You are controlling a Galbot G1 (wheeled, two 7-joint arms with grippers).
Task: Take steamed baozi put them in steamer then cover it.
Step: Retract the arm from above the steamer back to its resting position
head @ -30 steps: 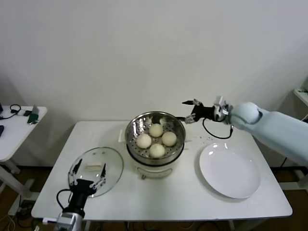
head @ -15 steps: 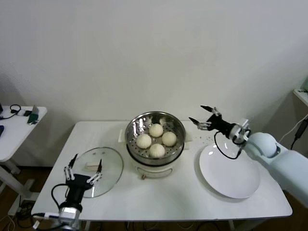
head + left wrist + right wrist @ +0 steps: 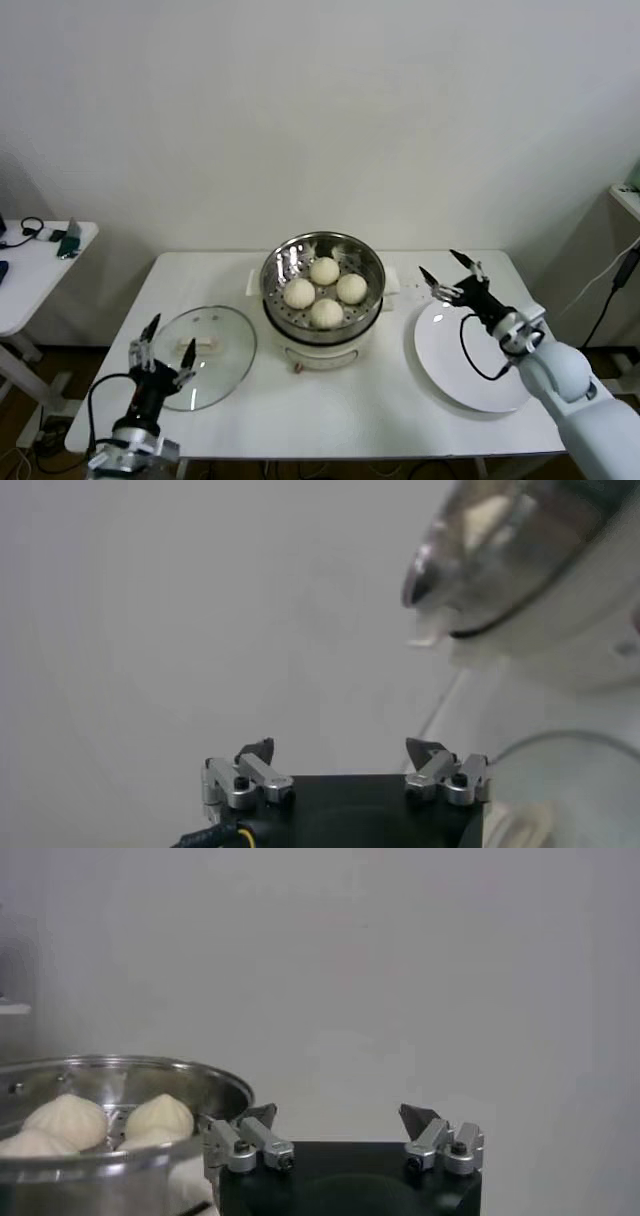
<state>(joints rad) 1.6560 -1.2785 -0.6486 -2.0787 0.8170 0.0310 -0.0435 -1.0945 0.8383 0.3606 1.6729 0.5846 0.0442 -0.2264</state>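
Observation:
My left gripper will next move to the glass lid's cream handle [image 3: 202, 346] [image 3: 522, 826] and close there, because the baozi in the steamer are ready to be covered.
Several cream-white baozi [image 3: 326, 289] sit inside the shiny steel steamer [image 3: 276, 275] on its cream pot base at the table's middle. The round glass lid [image 3: 218, 340] with a cream handle lies flat on the table to the steamer's left. My left gripper [image 3: 159, 356] is open and empty over the lid's near left edge. My right gripper [image 3: 447, 276] is open and empty above the far edge of the white plate [image 3: 477, 360], to the steamer's right. The right wrist view shows the steamer rim [image 3: 130, 1148] with baozi [image 3: 157, 1118] in it beside my open fingers [image 3: 339, 1118].
The flat white plate lies bare at the table's right. A small side table [image 3: 30, 270] with cables stands at the far left. The wall is close behind the table. The left wrist view shows the pot base [image 3: 560, 610] and my open gripper [image 3: 340, 750].
My right gripper has drawn back from beside the steamer and come down to the right over the plate. My left gripper has shifted left and slightly farther back, over the lid's edge.

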